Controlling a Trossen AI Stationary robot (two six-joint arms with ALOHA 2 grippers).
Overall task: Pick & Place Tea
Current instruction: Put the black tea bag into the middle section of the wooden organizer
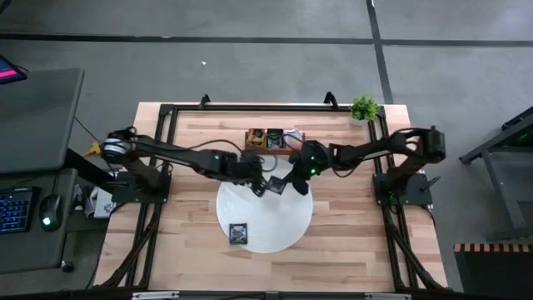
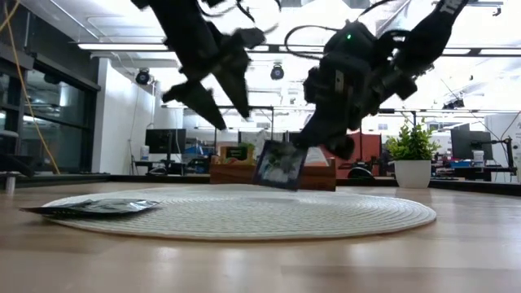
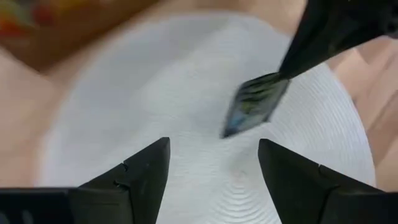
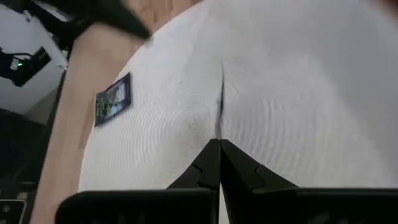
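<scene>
I should let go of the black tea sachet with my right gripper in the middle compartment of the brown wooden tray (image 1: 275,138).
My right gripper (image 4: 219,147) is shut on a black tea sachet (image 2: 281,165), which hangs over the far part of the round white mat (image 1: 275,221). From the left wrist view this sachet (image 3: 254,106) hangs just ahead of my left gripper (image 3: 213,163). My left gripper (image 2: 221,104) stands open above the mat, a little to the sachet's left, with nothing between its fingers. A second black sachet (image 1: 238,234) lies flat on the mat's near left part; the right wrist view shows this second sachet (image 4: 113,99) too. My right gripper pinches the sachet by its upper corner (image 3: 278,81) between its two fingers (image 2: 326,140). The fingers slant down from the table's right. The sachet hangs tilted below them, clear of the mat; in the right wrist view it shows edge-on as a thin dark line (image 4: 221,102).
A brown wooden tray (image 1: 273,139) with more sachets stands at the far edge behind the mat. A small potted plant (image 1: 364,108) is at the far right corner. Bare wood lies on the mat's left, right and near sides.
</scene>
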